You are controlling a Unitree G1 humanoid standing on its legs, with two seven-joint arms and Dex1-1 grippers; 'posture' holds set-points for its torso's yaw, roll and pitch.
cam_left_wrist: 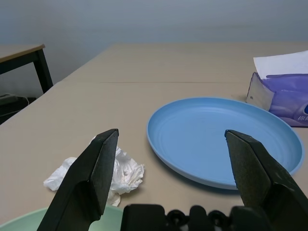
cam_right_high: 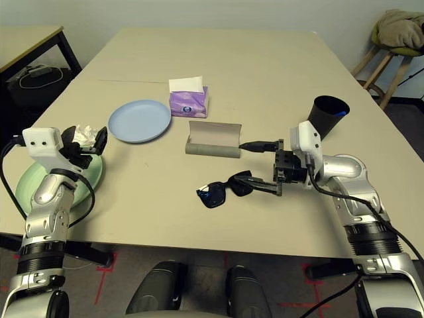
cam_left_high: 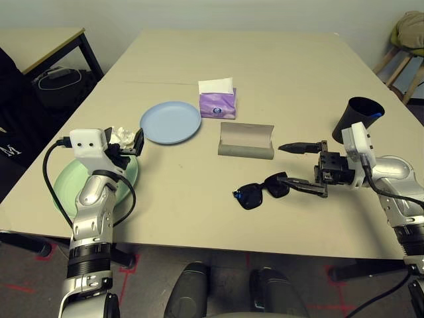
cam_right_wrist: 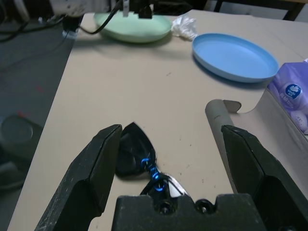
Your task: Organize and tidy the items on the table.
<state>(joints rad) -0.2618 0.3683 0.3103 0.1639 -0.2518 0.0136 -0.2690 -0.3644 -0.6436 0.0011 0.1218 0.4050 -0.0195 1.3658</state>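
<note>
The robot's left gripper will next move to the rim (cam_left_high: 56, 183) of the mint green plate, on the side away from the pale blue plate, and close there.
Black sunglasses (cam_left_high: 260, 193) lie on the beige table (cam_left_high: 265, 73), just at the tip of one finger of my open right gripper (cam_left_high: 283, 164); in the right wrist view they sit low between its fingers (cam_right_wrist: 137, 155). A grey glasses case (cam_left_high: 246, 140) lies just beyond, and a black cup (cam_left_high: 358, 118) stands behind my right wrist. My left gripper (cam_left_high: 129, 149) hovers open over the mint green plate (cam_left_high: 65, 187), pointing at the crumpled white tissue (cam_left_wrist: 113, 174) and the pale blue plate (cam_left_wrist: 221, 137). The purple tissue box (cam_left_high: 217, 103) stands to the right of the blue plate.
A smaller tan table with black legs (cam_left_high: 40, 41) stands at the back left, with dark bags on the floor beside it. A wooden stool holding a bundle of cloth (cam_left_high: 407, 36) is at the back right. The green plate lies near the table's left front edge.
</note>
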